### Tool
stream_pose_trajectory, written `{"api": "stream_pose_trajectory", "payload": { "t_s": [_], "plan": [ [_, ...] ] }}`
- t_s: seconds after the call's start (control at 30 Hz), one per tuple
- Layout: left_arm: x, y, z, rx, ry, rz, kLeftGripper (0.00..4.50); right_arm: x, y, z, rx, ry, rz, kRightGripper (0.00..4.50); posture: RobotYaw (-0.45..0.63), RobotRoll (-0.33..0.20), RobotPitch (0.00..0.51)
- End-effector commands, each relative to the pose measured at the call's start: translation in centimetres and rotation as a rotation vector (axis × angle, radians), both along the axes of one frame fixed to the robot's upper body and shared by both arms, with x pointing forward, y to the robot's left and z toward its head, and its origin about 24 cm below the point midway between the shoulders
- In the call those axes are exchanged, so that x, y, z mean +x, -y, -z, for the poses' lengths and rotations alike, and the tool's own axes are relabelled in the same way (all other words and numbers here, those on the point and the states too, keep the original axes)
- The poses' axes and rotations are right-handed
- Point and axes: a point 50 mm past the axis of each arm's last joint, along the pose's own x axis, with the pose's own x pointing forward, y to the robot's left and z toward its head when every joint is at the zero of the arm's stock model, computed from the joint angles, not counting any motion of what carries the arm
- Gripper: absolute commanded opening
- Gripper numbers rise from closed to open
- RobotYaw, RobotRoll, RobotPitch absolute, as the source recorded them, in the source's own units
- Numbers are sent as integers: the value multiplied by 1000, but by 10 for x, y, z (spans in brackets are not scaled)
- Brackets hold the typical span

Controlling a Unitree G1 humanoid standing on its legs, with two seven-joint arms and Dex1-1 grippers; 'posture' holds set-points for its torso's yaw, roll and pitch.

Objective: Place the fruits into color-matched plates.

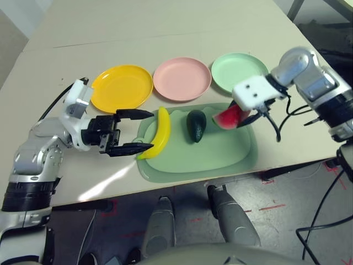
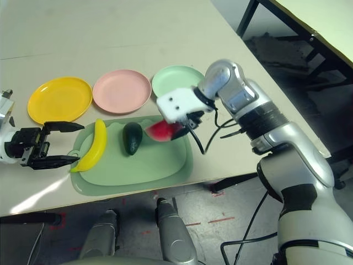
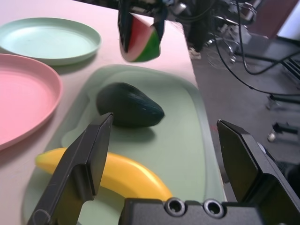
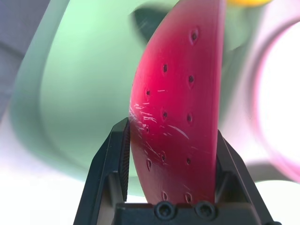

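I should release the red watermelon wedge, now just above the cutting mat's end, from my right gripper on the pink plate (image 1: 185, 86) (image 4: 287, 104), a little toward the cutting mat.
My right gripper (image 1: 241, 117) is shut on the red watermelon wedge (image 1: 231, 116) and holds it just above the right end of the pale green cutting mat (image 1: 220, 152). The dark green avocado (image 1: 196, 125) lies on the mat's middle. The yellow banana (image 1: 159, 133) lies along the mat's left edge. My left gripper (image 1: 139, 131) stands open, its fingertips at either end of the banana's left side. Behind the mat sit the yellow plate (image 1: 121, 87), the pink plate (image 1: 182, 79) and the mint green plate (image 1: 236, 70), all bare.
The table's front edge (image 1: 182, 185) runs just below the mat, and its right edge lies close behind my right arm (image 1: 314, 83). A black cable (image 1: 276, 130) hangs from the right wrist over the mat's right end.
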Motion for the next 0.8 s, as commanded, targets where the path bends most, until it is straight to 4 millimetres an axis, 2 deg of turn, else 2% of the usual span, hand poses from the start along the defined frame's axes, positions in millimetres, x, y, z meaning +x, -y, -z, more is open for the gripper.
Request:
{"api": "stream_pose_trajectory", "payload": {
  "t_s": [0.03, 0.2, 0.37, 0.57, 0.8],
  "plan": [
    [4, 2, -6, -114, 9, -96, 4500, 13, -8, -27, 113, 58, 62, 2110, -80, 0, 226],
    [12, 4, -7, -66, 43, -250, 4500, 33, -29, -31, 240, 147, 129, 2110, -69, 0, 230],
    [25, 7, -10, 69, 89, -430, 4500, 48, -57, -5, 320, 184, 208, 2110, -45, 0, 236],
    [29, 2, 0, 132, 78, -500, 4500, 53, -84, 26, 330, 164, 295, 2110, -35, 0, 247],
    [23, 1, 3, 146, 75, -497, 4500, 59, -87, 51, 259, 213, 398, 2110, -5, 0, 257]
  ]
}}
